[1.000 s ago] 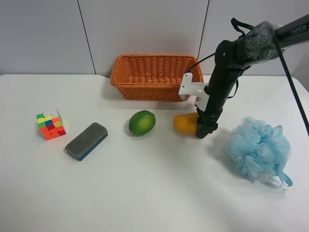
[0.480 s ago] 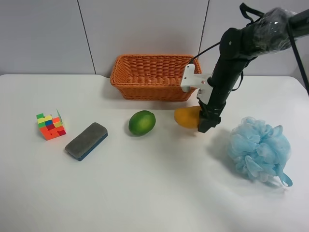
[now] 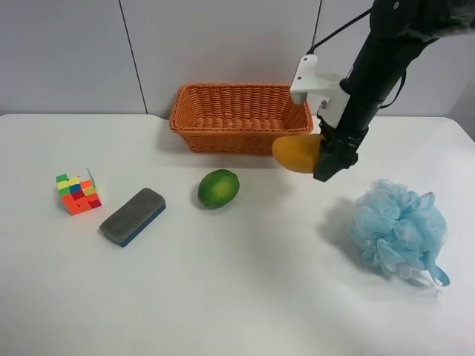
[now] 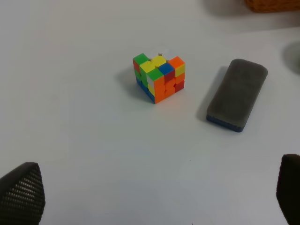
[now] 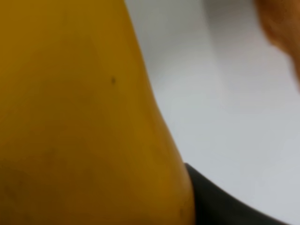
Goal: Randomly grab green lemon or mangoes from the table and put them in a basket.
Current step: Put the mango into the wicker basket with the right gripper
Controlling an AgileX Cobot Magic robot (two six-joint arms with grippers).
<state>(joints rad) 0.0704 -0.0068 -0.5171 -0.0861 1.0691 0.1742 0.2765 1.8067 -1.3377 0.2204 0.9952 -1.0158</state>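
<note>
Next, I release the yellow-orange mango from my right gripper inside the orange wicker basket, along the middle of the basket's front side [image 3: 254, 120].
My right gripper [image 3: 326, 159] is shut on the yellow-orange mango [image 3: 297, 153] and holds it in the air, just in front of the right front corner of the orange wicker basket [image 3: 223, 141]. In the right wrist view the mango [image 5: 70, 117] fills most of the picture, with a dark finger [image 5: 220, 206] against it. The green lemon [image 3: 218, 188] lies on the white table [image 3: 237, 297], in front of the basket. My left gripper [image 4: 154, 192] is open and empty above the table; it does not show in the exterior high view.
A colourful puzzle cube [image 3: 78, 193] and a grey-and-blue eraser [image 3: 133, 216] lie at the exterior high view's left; both show in the left wrist view, cube [image 4: 159, 77] and eraser [image 4: 237, 94]. A blue bath pouf [image 3: 398, 228] lies at the right.
My right gripper has lifted the mango off the table and carried it up and back toward the basket. The lemon and the other objects have not moved.
</note>
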